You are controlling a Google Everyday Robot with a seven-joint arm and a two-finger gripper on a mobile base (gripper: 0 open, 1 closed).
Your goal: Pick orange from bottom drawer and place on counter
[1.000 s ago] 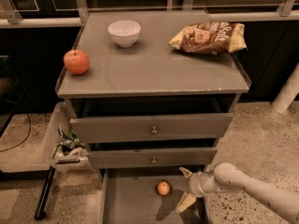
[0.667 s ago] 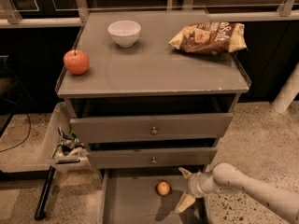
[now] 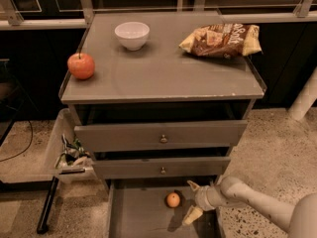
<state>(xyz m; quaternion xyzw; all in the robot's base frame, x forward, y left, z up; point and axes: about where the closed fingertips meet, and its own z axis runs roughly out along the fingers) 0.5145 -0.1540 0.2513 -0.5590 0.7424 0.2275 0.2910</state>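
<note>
Next, my gripper goes to the small orange's middle [image 3: 173, 199], near the back of the bottom drawer, and closes there.
The small orange [image 3: 173, 200] lies on the grey floor of the pulled-out bottom drawer [image 3: 138, 217], near its back. My gripper [image 3: 191, 200] hangs over the drawer just right of the orange, open, with one fingertip [image 3: 192, 185] above and one [image 3: 190, 216] below; it holds nothing and does not touch the fruit. The white arm [image 3: 257, 207] comes in from the lower right. The counter [image 3: 163, 68] is the grey cabinet top above.
On the counter stand a red-orange apple [image 3: 81, 65] at the left, a white bowl [image 3: 132, 34] at the back and a chip bag [image 3: 221, 39] at the right. Two upper drawers [image 3: 161, 135] stick out slightly. A bin with litter [image 3: 69, 155] sits left of the cabinet.
</note>
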